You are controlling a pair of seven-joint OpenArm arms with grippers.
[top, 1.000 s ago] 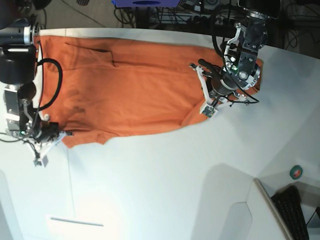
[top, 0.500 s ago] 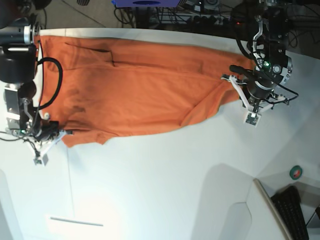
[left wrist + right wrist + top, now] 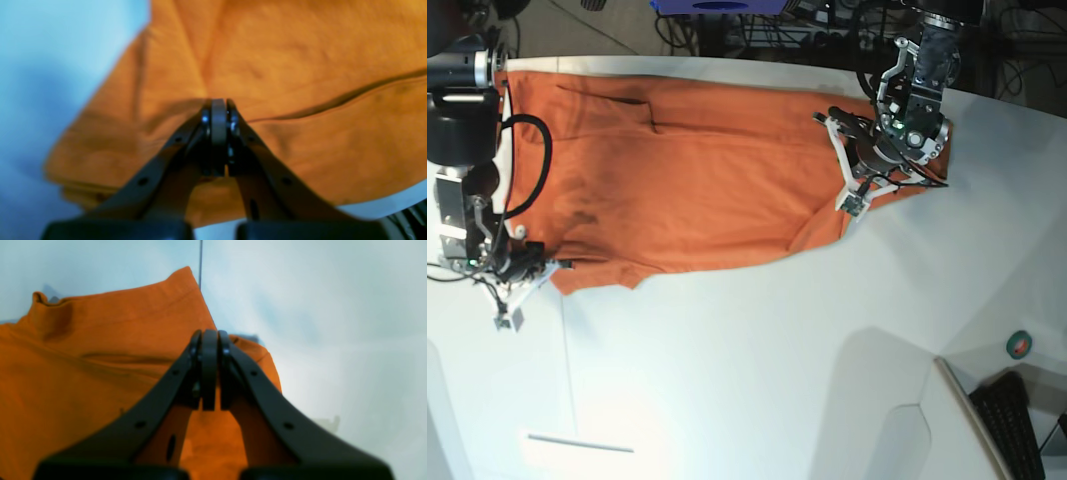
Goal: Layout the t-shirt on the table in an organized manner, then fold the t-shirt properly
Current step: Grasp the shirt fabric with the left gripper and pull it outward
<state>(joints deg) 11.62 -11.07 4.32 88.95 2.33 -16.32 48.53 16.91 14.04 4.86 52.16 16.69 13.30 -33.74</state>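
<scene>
Next, my left gripper opens, pinches the top of the fold (image 3: 196, 74) and pulls it out, as a slanting fold doubles the t-shirt's far edge by that gripper's shut fingers.
The orange t-shirt (image 3: 697, 170) lies spread lengthwise along the far side of the white table (image 3: 727, 380). My left gripper (image 3: 835, 122) is at the shirt's right end. In the left wrist view its jaws (image 3: 218, 103) are shut, and creases in the cloth (image 3: 300, 66) run to the tips. My right gripper (image 3: 562, 266) holds the shirt's near left corner. The right wrist view shows it (image 3: 209, 335) shut, with orange fabric (image 3: 100, 356) on both sides of the fingers. The neckline is not visible.
A thin seam (image 3: 567, 370) crosses the tabletop. A small white strip (image 3: 577, 442) lies near the front left. A green tape roll (image 3: 1019, 345) and a black keyboard (image 3: 1012, 420) sit at the right, past a raised panel (image 3: 897, 420). Cables crowd the far edge.
My left arm swung out to the right, then came back left over the shirt's right end, and the cloth there shifted with it. The right arm stayed still.
</scene>
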